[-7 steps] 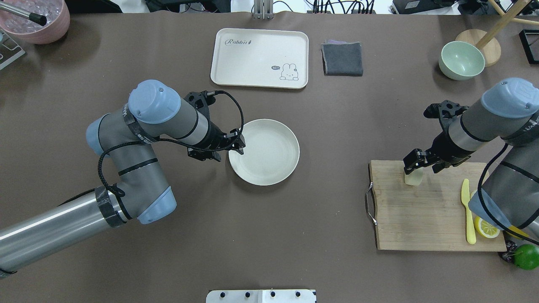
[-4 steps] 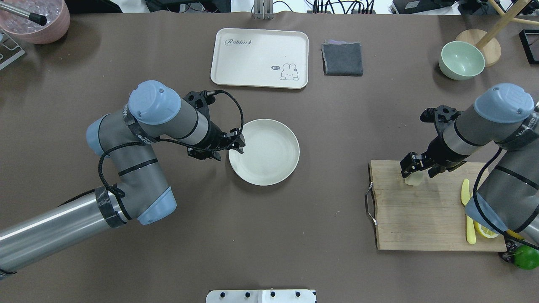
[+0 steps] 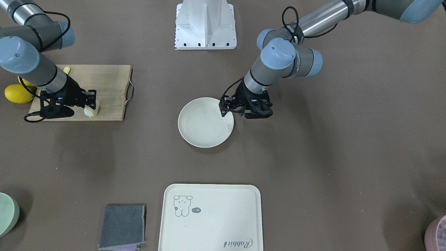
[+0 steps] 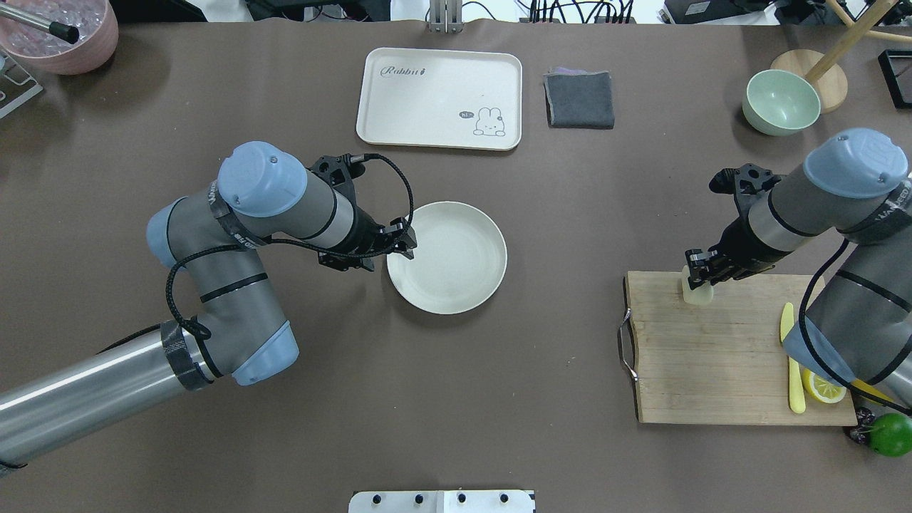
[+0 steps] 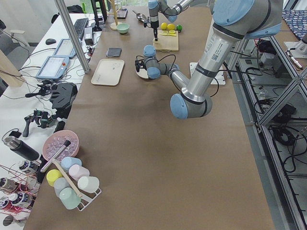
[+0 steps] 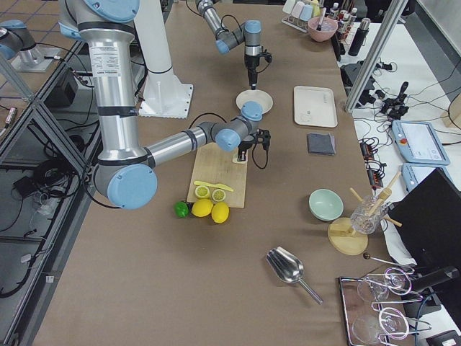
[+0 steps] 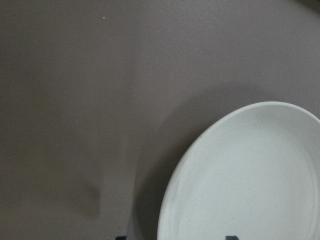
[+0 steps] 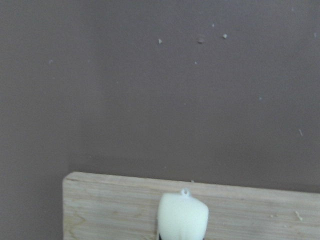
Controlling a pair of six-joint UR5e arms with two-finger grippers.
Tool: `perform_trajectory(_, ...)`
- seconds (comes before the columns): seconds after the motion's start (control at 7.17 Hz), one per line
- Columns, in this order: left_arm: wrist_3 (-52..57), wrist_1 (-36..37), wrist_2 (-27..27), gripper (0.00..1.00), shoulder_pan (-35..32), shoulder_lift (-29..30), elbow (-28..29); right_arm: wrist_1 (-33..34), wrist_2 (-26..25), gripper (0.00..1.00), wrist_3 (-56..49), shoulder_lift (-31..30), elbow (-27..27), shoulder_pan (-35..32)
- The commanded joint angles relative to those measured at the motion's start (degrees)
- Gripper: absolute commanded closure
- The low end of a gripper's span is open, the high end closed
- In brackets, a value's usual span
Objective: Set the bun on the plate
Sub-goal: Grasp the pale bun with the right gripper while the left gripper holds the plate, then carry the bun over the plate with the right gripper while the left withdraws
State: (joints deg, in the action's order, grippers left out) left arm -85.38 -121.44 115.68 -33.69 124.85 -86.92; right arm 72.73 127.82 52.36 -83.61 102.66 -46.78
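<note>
The bun will go down in the middle of the round cream-white plate [image 3: 205,124] from my right gripper.
The bun [image 4: 698,295] is a small pale cream lump at the far left corner of the wooden cutting board [image 4: 712,356]. My right gripper [image 4: 698,280] stands over it from above, shut on it. The right wrist view shows the bun [image 8: 182,217] at the bottom centre, over the board's edge. The round cream-white plate [image 4: 456,263] lies empty at the table's middle. My left gripper [image 4: 407,246] hovers at the plate's left rim, open and holding nothing. In the left wrist view the plate [image 7: 250,175] fills the lower right.
A yellow knife [image 4: 789,356], a lemon slice [image 4: 824,385] and a lime [image 4: 890,433] sit at the board's right end. A cream tray [image 4: 439,97], a grey cloth [image 4: 580,98] and a green bowl [image 4: 781,102] lie along the far side.
My right gripper has shifted slightly toward the board's far edge, the bun moving with it. The left arm and the plate have stayed put.
</note>
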Motion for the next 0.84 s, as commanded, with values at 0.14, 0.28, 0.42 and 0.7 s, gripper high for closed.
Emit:
perform_trajectory(0.14, 0.82, 0.15, 3.12, 0.26, -4.96, -7.39, -8.14, 6.49, 0.51, 0.83, 0.02, 9.81, 0.69, -2.00)
perform_trajectory(0.28, 2.22, 0.32, 8.46, 0.26, -10.29, -12.04, -10.70, 12.20, -0.37, 0.83, 1.67, 16.05, 0.61, -0.17)
perform_trajectory(0.42, 8.41, 0.41, 14.69, 0.26, -15.74, -16.96, -12.29, 12.78, -6.20, 0.82, 7.00, 20.72, 0.26, 6.37)
perform_trajectory(0.7, 18.27, 0.24, 15.89, 0.26, -19.73, -22.62, -12.93, 13.05, -12.32, 0.83, 13.35, 31.43, -6.20, 13.19)
